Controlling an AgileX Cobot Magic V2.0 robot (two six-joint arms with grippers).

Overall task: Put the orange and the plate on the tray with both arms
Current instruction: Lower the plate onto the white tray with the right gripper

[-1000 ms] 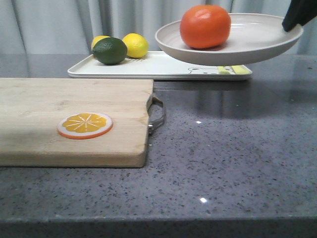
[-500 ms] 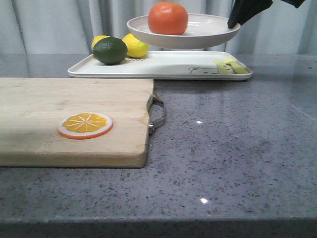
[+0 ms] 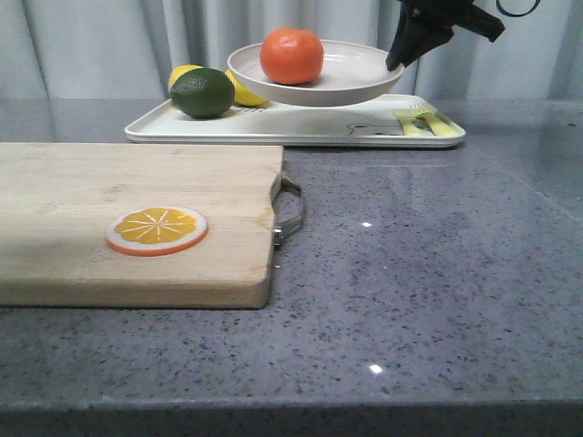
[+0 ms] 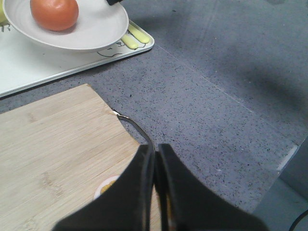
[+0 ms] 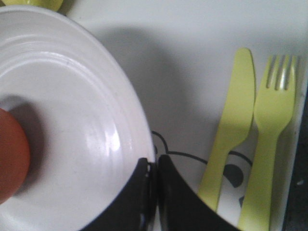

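Note:
I need to let go of the off-white plate on the white tray (image 5: 77,119) with my right gripper, between the avocado and the yellow-green knife.
The orange (image 3: 291,55) lies in the off-white plate (image 3: 351,80), which hangs just above the white tray (image 3: 301,126) at the back of the table. My right gripper (image 3: 397,62) is shut on the plate's right rim (image 5: 144,149), with the orange (image 5: 12,161) at the plate's other side. Below the plate the tray's bear drawing (image 5: 180,161) shows. In the left wrist view the plate (image 4: 103,29) and orange (image 4: 54,12) are far off. My left gripper (image 4: 156,151) is shut on nothing above the cutting board's corner.
An avocado (image 3: 201,93) and lemons (image 3: 241,91) sit on the tray's left end. A yellow-green knife (image 5: 231,130) and fork (image 5: 269,139) lie on its right end. The wooden cutting board (image 3: 73,200) with an orange slice (image 3: 156,228) and metal handle (image 3: 290,211) fills the left front.
The right gripper has carried the plate with the orange leftward, away from the camera and down, to just above the tray. The left arm's motion cannot be judged.

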